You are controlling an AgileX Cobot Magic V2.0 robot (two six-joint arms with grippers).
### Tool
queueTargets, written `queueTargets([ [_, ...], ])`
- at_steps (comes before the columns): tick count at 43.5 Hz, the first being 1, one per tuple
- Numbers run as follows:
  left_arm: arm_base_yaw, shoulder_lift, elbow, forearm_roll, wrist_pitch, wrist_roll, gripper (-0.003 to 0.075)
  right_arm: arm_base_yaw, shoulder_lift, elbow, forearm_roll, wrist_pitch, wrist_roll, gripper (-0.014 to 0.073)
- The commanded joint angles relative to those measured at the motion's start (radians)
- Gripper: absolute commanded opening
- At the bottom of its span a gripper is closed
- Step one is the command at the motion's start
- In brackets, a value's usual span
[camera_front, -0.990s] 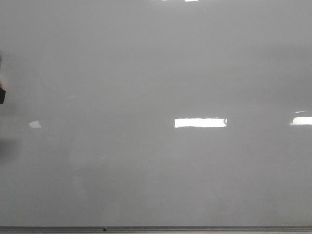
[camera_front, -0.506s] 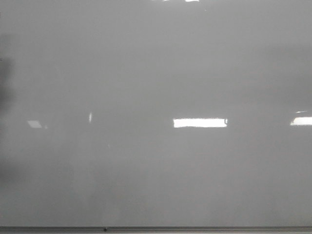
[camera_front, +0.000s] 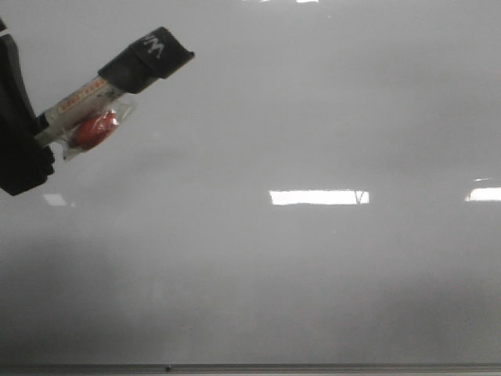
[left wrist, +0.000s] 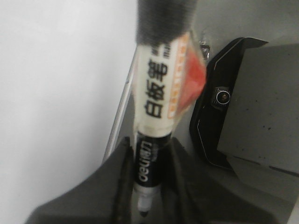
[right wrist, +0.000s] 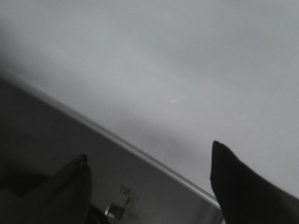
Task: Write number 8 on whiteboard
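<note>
The marker has a black wrapped end (camera_front: 149,60) opposite my left gripper. My right gripper goes there next and closes on it.
The whiteboard (camera_front: 313,117) fills the front view, pale grey and glossy, and the number 8 is out of view. At the upper left, my left gripper (camera_front: 43,135) is shut on a marker (camera_front: 90,103) with a white labelled barrel. A black wrapped end (camera_front: 150,56) points up and to the right, and a red piece (camera_front: 95,129) is taped to the barrel. In the left wrist view the marker (left wrist: 161,93) stands between the fingers (left wrist: 122,161) of the left gripper (left wrist: 150,149), beside the whiteboard (left wrist: 56,84). My right gripper (right wrist: 149,156) is open by the whiteboard (right wrist: 187,70) and its lower edge.
Bright light reflections (camera_front: 318,197) lie across the board. A thin grey metal edge (camera_front: 250,366) runs along its bottom. A black camera housing (left wrist: 223,96) shows past the marker. A small metal fitting (right wrist: 119,203) sits below the board's frame (right wrist: 117,135).
The left gripper with the marker has come into the front view from the left edge, where at most a small bit of it and a dark shadow showed before. The board itself looks the same.
</note>
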Motion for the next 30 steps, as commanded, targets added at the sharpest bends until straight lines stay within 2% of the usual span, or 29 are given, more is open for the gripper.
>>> queueTargets([
  [1,-0.053,-0.019,-0.041,-0.028,-0.012,0.036,-0.0019,0.113,0.075,-0.104,0.089,0.084,-0.148,0.0551],
  [6,-0.08,-0.019,-0.041,-0.028,-0.012,0.051,-0.0019,0.224,0.161,-0.185,0.194,0.171,-0.229,0.0551],
  [15,-0.085,-0.019,-0.041,-0.032,-0.012,0.053,-0.0019,0.376,0.305,-0.316,0.295,0.111,-0.332,0.0551],
  [24,-0.085,-0.019,-0.041,-0.032,-0.012,0.053,-0.0019,0.444,0.469,-0.439,0.33,0.079,-0.381,0.0551],
  [30,-0.085,-0.019,-0.041,-0.032,-0.016,0.053,-0.0019,0.455,0.541,-0.465,0.418,0.057,-0.472,0.0551],
])
